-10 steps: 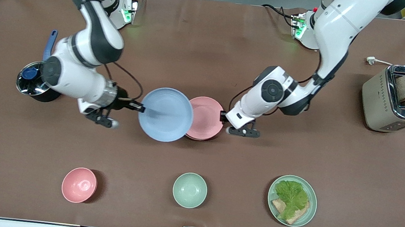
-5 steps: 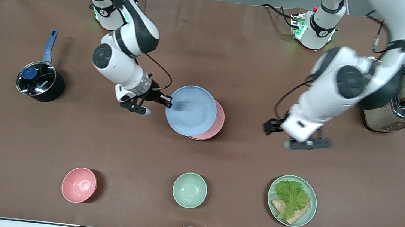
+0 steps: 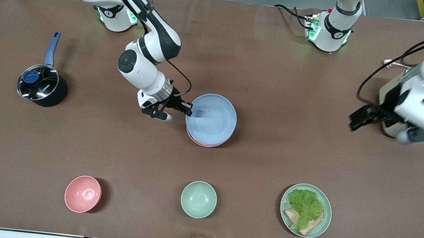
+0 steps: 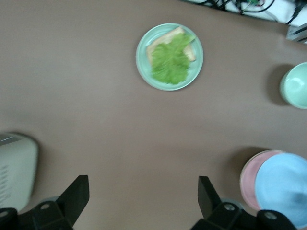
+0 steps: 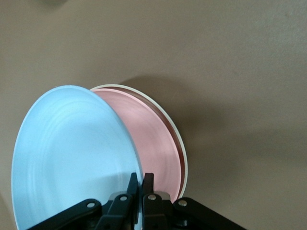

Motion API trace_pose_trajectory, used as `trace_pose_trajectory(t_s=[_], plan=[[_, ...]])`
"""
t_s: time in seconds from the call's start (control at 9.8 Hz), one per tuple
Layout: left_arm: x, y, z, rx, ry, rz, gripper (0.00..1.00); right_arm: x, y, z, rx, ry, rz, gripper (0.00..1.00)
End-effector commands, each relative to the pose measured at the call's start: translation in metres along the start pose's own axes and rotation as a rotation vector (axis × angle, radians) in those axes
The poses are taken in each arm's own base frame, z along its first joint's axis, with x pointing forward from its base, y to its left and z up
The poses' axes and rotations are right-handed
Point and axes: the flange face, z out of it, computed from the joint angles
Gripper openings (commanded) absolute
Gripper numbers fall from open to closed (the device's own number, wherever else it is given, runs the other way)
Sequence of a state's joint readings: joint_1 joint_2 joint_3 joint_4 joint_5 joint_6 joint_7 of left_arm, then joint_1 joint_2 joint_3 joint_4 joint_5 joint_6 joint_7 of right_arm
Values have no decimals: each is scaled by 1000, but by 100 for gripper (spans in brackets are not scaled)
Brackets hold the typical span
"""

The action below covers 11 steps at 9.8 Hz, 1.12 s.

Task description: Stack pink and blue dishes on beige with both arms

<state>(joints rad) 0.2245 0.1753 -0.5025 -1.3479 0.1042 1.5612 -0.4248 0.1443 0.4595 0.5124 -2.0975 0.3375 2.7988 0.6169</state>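
Next, my right gripper sets the blue plate down and lets go of it flat on the pink plate (image 3: 211,122) (image 5: 109,152), over the beige one.
My right gripper (image 3: 189,111) is shut on the rim of the pale blue plate (image 3: 213,117). The plate lies almost squarely over the pink plate (image 3: 204,144), of which only a thin edge shows. In the right wrist view the blue plate (image 5: 72,153) tilts, its gripped side raised off the pink plate (image 5: 156,148). Under the pink plate peeks the cream rim of the beige plate (image 5: 178,143). The right gripper (image 5: 142,184) pinches the blue rim between its fingers. My left gripper (image 3: 361,118) hangs open and holds nothing, up in the air by the toaster; its fingers (image 4: 79,194) stand wide apart.
A black pot (image 3: 40,85) with a blue handle stands toward the right arm's end. Nearest the front camera sit a pink bowl (image 3: 82,194), a mint bowl (image 3: 198,199) and a mint plate (image 3: 325,221) with lettuce and bread. The toaster (image 3: 386,92) is partly hidden by the left arm.
The right gripper carried the blue plate sideways until it covers the pink plate. The left arm drew away from the stack and rose toward the toaster.
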Motion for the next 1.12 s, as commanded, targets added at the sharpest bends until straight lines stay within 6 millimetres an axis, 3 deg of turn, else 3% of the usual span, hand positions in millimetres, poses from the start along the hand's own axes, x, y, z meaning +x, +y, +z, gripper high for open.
trace_pose_trajectory(t_s=[0.0,0.2,0.41,0.82,1.02], plan=[[-15,-11,-17,48,-9,134,100,-6,5,6,-6,16,-8,2],[-32,-58,-32,49,-5,184,100,-14,16,21,0,36,-15,2],[-51,-80,-25,53,-37,160,100,-16,16,25,-1,32,-16,4],[-51,-79,-23,4,-50,151,100,-14,21,31,3,41,-13,10],[-36,-80,-24,-5,-40,139,100,-5,26,27,0,53,-21,34]])
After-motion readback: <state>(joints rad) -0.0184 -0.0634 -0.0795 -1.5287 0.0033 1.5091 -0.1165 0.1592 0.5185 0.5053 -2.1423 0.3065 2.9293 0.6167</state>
